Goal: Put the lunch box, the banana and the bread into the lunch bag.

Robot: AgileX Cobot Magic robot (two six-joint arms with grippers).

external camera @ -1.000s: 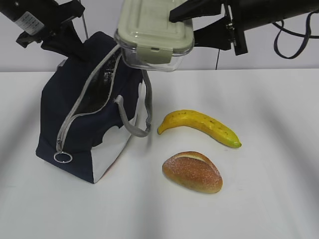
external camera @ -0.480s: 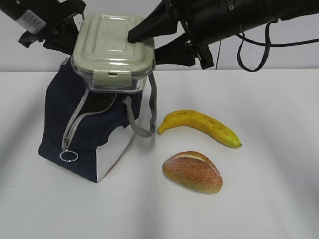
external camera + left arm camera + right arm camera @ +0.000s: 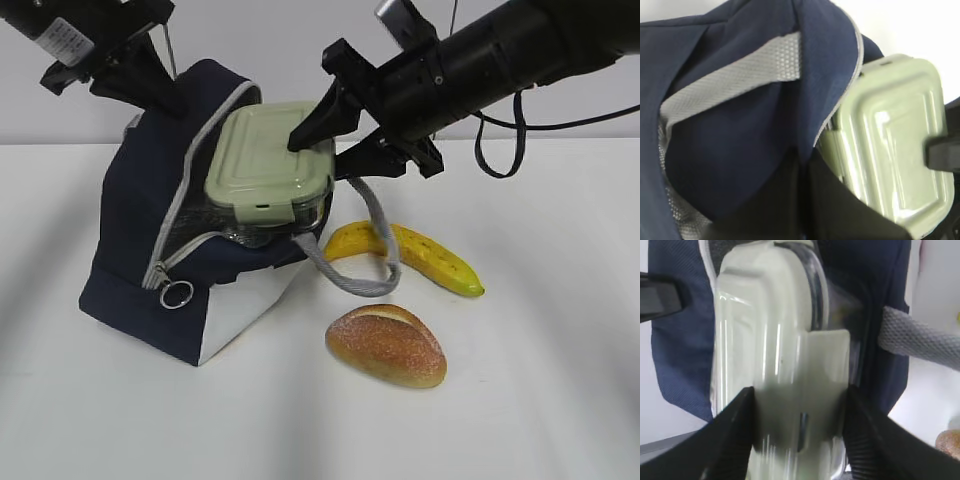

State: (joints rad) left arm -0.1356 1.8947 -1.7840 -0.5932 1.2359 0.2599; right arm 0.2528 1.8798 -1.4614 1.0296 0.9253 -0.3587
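The lunch box, now tilted partly inside the bag's mouth, will go deep inside the navy lunch bag [image 3: 226,200], behind the unzipped edge above the ring pull. My right gripper will let go of it there.
The navy lunch bag [image 3: 150,230] stands at the left, tilted, its unzipped mouth facing right. My left gripper [image 3: 150,75] is shut on the bag's upper fabric edge; in the left wrist view [image 3: 805,165] its dark fingers pinch the navy cloth [image 3: 740,140]. My right gripper [image 3: 325,150] is shut on the lunch box [image 3: 265,165], whose sage-green lid sits tilted, partly inside the bag's mouth. The box fills the right wrist view [image 3: 775,340] between the fingers [image 3: 732,435]. The banana [image 3: 430,257] and the bread [image 3: 385,345] lie on the table to the right.
The bag's grey handle [image 3: 365,280] loops out over the banana's left end. The zipper's ring pull [image 3: 177,294] hangs at the bag's front. The white table [image 3: 540,400] runs to the right and front. A black cable [image 3: 495,130] hangs behind the right arm.
My right gripper has carried the lunch box down from above the bag into its mouth. The bag has tilted, and its handle has swung right onto the banana.
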